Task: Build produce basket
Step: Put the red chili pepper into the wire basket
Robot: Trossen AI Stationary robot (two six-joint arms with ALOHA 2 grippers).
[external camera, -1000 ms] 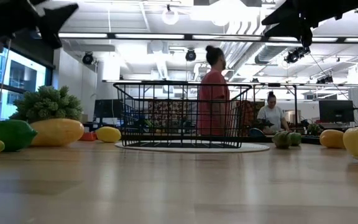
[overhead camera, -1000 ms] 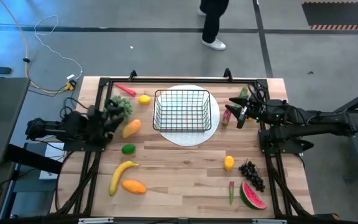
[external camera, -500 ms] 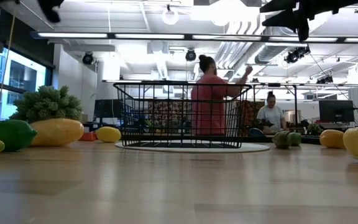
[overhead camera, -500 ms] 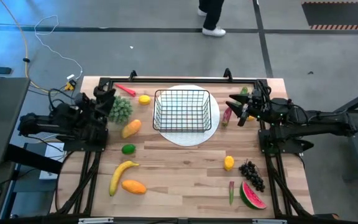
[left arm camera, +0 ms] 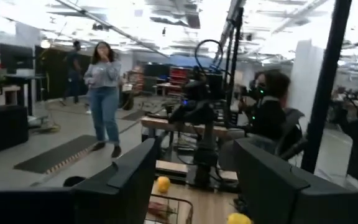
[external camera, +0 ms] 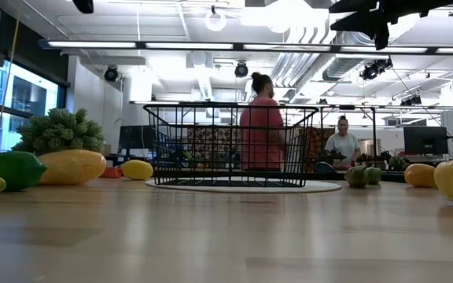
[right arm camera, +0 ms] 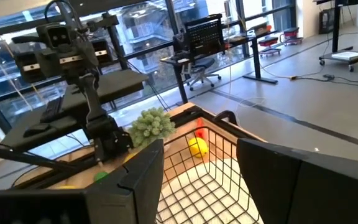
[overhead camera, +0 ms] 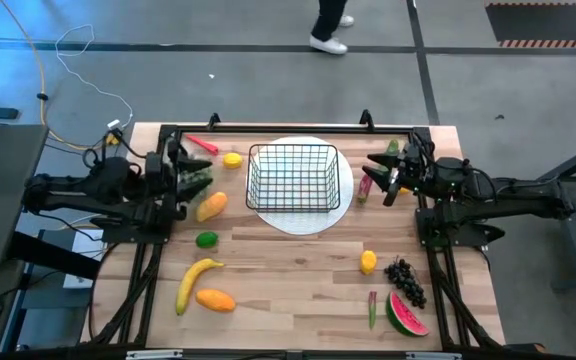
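The robot's right gripper should next move to the red and green piece's middle [overhead camera: 365, 187], next to the round white plate, and close there.
The black wire basket [overhead camera: 291, 177] stands on a round white plate [overhead camera: 304, 218] at the table's far middle; the low view shows the basket [external camera: 230, 145] too. Produce lies loose on the table: banana [overhead camera: 196, 280], orange mango [overhead camera: 215, 299], lime [overhead camera: 206, 239], yellow mango [overhead camera: 211, 206], green bunch [overhead camera: 198, 172], lemon [overhead camera: 232, 159], second lemon [overhead camera: 368, 262], grapes [overhead camera: 404, 280], watermelon slice [overhead camera: 406, 315]. My left gripper [overhead camera: 181, 170] hovers open, high over the green bunch, left of the basket. My right gripper [overhead camera: 378, 176] hovers open, right of the basket. Both wrist views show nothing between the fingers, at my left gripper [left arm camera: 194, 162] and at my right gripper [right arm camera: 201, 162].
A red piece [overhead camera: 201, 144] lies at the far left, a small red and green piece [overhead camera: 365, 188] by the plate's right rim, and a thin green and red piece [overhead camera: 372, 308] near the watermelon. Black frame rails [overhead camera: 138, 290] run along both table sides. A person [external camera: 262, 126] stands beyond the far edge.
My left gripper has risen from well above the table's left side, leaving the low view's top, and has tipped upward to about level while drifting slightly toward the far edge. The produce and basket have stayed put. The person beyond the table has walked.
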